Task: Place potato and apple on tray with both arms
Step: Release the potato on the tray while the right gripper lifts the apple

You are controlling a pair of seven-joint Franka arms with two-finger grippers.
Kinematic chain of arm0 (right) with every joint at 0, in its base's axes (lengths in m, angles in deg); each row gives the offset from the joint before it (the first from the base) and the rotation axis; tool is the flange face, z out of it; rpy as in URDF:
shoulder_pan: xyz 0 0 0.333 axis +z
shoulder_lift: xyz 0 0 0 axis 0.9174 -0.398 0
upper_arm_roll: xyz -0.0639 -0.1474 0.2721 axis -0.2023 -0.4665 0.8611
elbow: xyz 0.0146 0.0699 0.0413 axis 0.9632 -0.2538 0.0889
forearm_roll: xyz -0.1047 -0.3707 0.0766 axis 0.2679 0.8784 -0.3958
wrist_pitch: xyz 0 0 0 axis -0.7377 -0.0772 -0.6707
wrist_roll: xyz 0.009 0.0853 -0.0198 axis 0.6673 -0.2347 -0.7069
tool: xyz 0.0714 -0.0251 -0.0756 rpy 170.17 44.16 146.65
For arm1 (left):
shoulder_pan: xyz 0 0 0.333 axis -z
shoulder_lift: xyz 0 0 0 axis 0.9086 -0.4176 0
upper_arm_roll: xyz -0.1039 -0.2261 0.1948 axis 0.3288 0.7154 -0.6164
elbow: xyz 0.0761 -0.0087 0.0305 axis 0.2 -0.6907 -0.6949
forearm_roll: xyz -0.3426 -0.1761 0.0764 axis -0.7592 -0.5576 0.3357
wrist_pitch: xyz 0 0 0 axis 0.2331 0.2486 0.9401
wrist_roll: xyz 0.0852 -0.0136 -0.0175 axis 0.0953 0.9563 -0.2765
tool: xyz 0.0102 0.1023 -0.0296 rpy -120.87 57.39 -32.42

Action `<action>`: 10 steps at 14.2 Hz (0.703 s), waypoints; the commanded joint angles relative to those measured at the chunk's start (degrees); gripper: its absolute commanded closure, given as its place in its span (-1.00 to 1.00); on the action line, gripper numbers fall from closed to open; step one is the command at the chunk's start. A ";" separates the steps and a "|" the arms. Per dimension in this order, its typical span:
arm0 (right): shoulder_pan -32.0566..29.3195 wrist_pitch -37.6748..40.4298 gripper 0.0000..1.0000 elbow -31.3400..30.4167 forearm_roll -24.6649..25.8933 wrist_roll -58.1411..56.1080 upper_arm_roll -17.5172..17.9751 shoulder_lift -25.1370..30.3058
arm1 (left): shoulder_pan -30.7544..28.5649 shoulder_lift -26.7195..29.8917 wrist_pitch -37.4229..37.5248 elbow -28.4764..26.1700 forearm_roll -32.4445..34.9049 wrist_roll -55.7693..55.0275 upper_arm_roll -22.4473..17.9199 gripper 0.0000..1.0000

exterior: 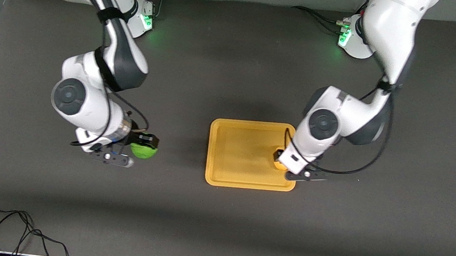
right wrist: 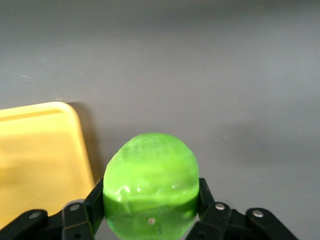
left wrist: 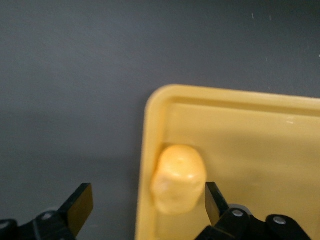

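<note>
My right gripper should release the green apple near the middle of the tray (exterior: 243, 157), next to the potato.
The orange-yellow tray (exterior: 243, 147) lies mid-table. The yellow-orange potato (left wrist: 179, 177) lies in the tray against the rim at the left arm's end; in the front view only a bit of the potato (exterior: 278, 164) shows under the left wrist. My left gripper (left wrist: 147, 205) is open over that rim, with one finger (left wrist: 80, 207) outside the tray and the other finger (left wrist: 214, 202) close beside the potato. My right gripper (right wrist: 150, 202) is shut on the green apple (right wrist: 150, 180), high over the bare table toward the right arm's end from the tray; the apple (exterior: 143, 151) also shows in the front view.
The dark table mat (exterior: 217, 221) surrounds the tray. A black cable (exterior: 6, 227) lies coiled at the table's corner nearest the camera, at the right arm's end. The tray's corner (right wrist: 45, 145) shows in the right wrist view, apart from the apple.
</note>
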 commanded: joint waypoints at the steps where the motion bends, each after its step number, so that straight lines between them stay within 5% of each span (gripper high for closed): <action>1: 7.57 0.78 0.30 13.07 -0.95 10.16 -0.64 -10.62 | -6.13 8.34 7.76 -1.80 -0.23 9.05 0.30 -1.00; 5: 15.59 -8.43 0.30 26.97 -0.86 23.20 -0.64 -24.59 | -15.62 15.81 15.86 -1.80 -0.32 22.49 0.30 -1.00; 10: 19.73 -11.62 0.30 29.89 0.63 24.54 -1.08 -32.44 | -24.34 22.50 22.63 -1.80 -1.11 32.46 0.21 -1.00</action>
